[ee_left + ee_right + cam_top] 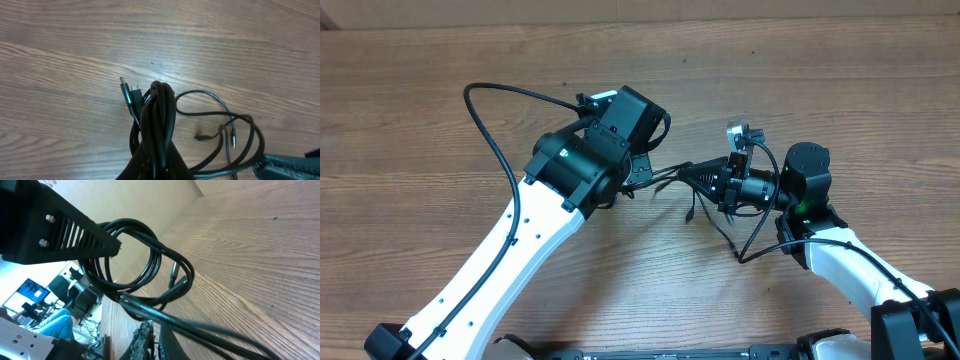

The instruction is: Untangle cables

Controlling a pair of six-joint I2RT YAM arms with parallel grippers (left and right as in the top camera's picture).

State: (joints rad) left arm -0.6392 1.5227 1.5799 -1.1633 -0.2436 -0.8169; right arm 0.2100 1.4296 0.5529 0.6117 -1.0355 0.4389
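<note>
My right gripper is shut on nothing, and the cables pass over its fingertips from the loop still coiled at my left gripper. I should open it and take the cables at the loop's lower bend (142,301).
The cables (670,178) are thin black cords stretched between my two grippers at mid-table. My left gripper (159,169) is shut on a looped bundle of cables (160,112) that rises out of its jaws, with plug ends (127,91) sticking out to the left. A small jack plug (233,138) dangles above the wood. My right gripper (159,345) is shut on nothing, with strands of the cables (150,262) passing over its fingertips. These strands run up to a loop hanging by the left gripper's finger (75,227). Loose strands (720,232) trail toward the table's front.
Wooden table (820,70) all round. A thick black wire (490,120) belonging to the left arm arcs over the table at the left. The right arm's own wires (770,235) loop near its wrist. Beyond the table's edge, the right wrist view shows a room with chairs (65,287).
</note>
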